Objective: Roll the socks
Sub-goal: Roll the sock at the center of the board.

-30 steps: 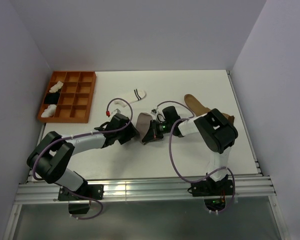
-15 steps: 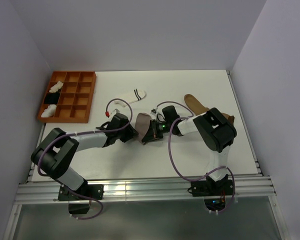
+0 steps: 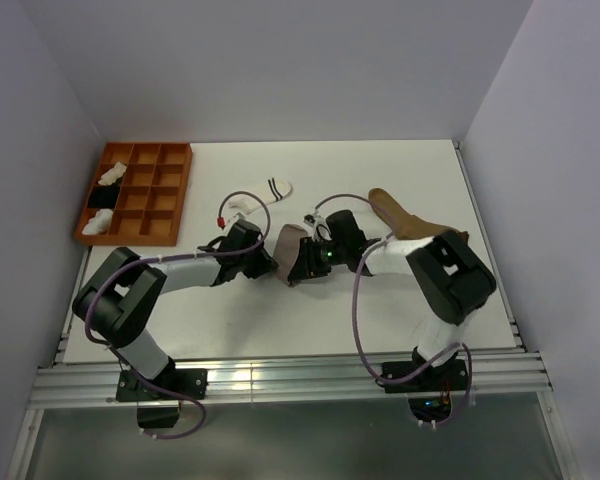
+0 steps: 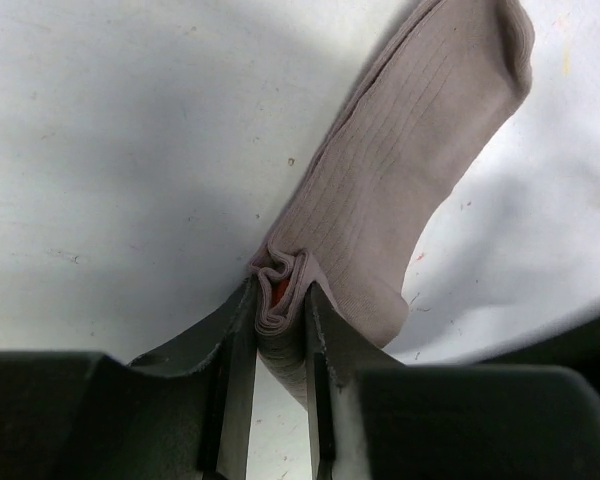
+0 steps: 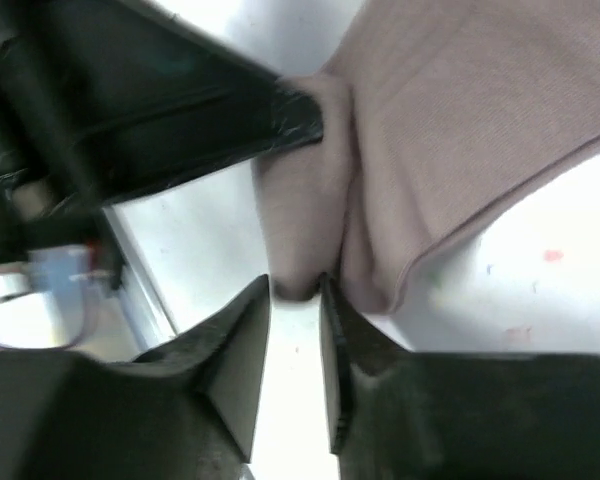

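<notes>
The grey sock fold's lower edge sits shallow at my right gripper's fingers, so next I open it and take the fold deeper (image 5: 305,235).
A grey sock (image 3: 290,250) lies bunched at mid-table between both grippers. My left gripper (image 3: 267,263) is shut on its folded end; in the left wrist view the gripper (image 4: 280,300) pinches crumpled folds with a bit of red showing, and the grey sock (image 4: 420,160) stretches away up and to the right. My right gripper (image 3: 315,258) meets it from the right. In the right wrist view that gripper (image 5: 296,292) is open a little, with a fold of the sock (image 5: 460,150) just at its tips. A white striped sock (image 3: 265,194) and a tan-brown sock (image 3: 398,214) lie behind.
An orange compartment tray (image 3: 150,200) stands at the back left, with white bundles and a black one in its left cells. White walls close in the table on three sides. The left gripper's black finger (image 5: 210,110) crosses the right wrist view.
My left gripper has closed onto the grey sock's folded end. The right jaws have parted from their tight pinch. The right arm has swung its elbow right, uncovering more of the tan-brown sock.
</notes>
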Controlling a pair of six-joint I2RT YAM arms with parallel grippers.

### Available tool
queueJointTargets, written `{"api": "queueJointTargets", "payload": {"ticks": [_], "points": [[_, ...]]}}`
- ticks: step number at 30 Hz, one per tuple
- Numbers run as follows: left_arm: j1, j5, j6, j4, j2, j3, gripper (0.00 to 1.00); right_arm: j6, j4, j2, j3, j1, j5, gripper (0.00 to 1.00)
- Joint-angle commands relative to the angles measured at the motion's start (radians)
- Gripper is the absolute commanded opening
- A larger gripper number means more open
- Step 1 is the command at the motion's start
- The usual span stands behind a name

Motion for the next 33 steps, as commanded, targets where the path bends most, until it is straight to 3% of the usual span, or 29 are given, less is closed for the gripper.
{"api": "queueJointTargets", "payload": {"ticks": [1,5,8,9,15,33], "points": [[0.009,-0.046,0.090,-0.158,0.042,0.022,0.00,-0.180,-0.075,-0.182,-0.027,0.088,0.189,0.36],[0.009,-0.035,0.171,-0.208,0.050,0.077,0.00,-0.349,-0.113,-0.308,-0.061,0.240,0.593,0.45],[0.011,-0.018,0.219,-0.239,0.057,0.109,0.00,-0.412,-0.103,-0.334,-0.076,0.326,0.766,0.53],[0.011,-0.011,0.230,-0.244,0.060,0.115,0.00,-0.427,-0.100,-0.331,-0.076,0.343,0.792,0.58],[0.011,0.021,0.302,-0.288,0.092,0.172,0.00,-0.512,-0.055,-0.287,-0.065,0.473,0.982,0.59],[0.011,0.060,0.340,-0.314,0.115,0.200,0.00,-0.634,-0.008,-0.135,-0.003,0.570,1.087,0.56]]}}
